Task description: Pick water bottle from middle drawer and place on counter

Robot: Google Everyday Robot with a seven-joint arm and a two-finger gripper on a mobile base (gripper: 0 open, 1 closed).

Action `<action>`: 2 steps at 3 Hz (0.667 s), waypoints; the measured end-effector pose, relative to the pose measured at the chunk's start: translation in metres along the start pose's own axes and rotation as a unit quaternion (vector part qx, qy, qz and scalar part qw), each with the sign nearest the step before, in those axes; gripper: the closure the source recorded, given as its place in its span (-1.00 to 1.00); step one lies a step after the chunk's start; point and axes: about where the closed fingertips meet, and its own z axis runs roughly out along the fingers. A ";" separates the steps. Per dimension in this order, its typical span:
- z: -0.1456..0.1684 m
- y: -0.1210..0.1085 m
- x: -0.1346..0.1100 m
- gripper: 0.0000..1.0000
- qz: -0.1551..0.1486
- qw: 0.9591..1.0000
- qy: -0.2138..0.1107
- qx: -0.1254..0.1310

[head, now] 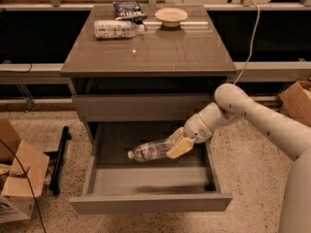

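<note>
My gripper is going to let go of the water bottle, setting it free near the middle of the open drawer's bottom (153, 166). The bottle now lies over that drawer's tray.
The water bottle (149, 150), small, clear and ribbed, lies nearly level with its cap to the left, over the tray of the open middle drawer (150, 202). My gripper (178, 145) is shut on the bottle's base end, reaching in from the right. I cannot tell whether the bottle touches the drawer floor. The counter (170, 50) is the glossy top of the cabinet, well above the gripper.
On the counter's far edge lie a larger bottle with a white label (116, 29), a dark snack bag (127, 9) and a pale bowl (171, 16). A shut drawer front (141, 107) sits above the open one. Cardboard boxes (19, 178) stand at the left, another (297, 100) at the right.
</note>
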 end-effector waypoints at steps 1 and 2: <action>0.000 0.000 0.000 1.00 0.000 1.000 0.000 0.000; 0.026 -0.011 0.011 1.00 -0.008 1.000 -0.020 -0.001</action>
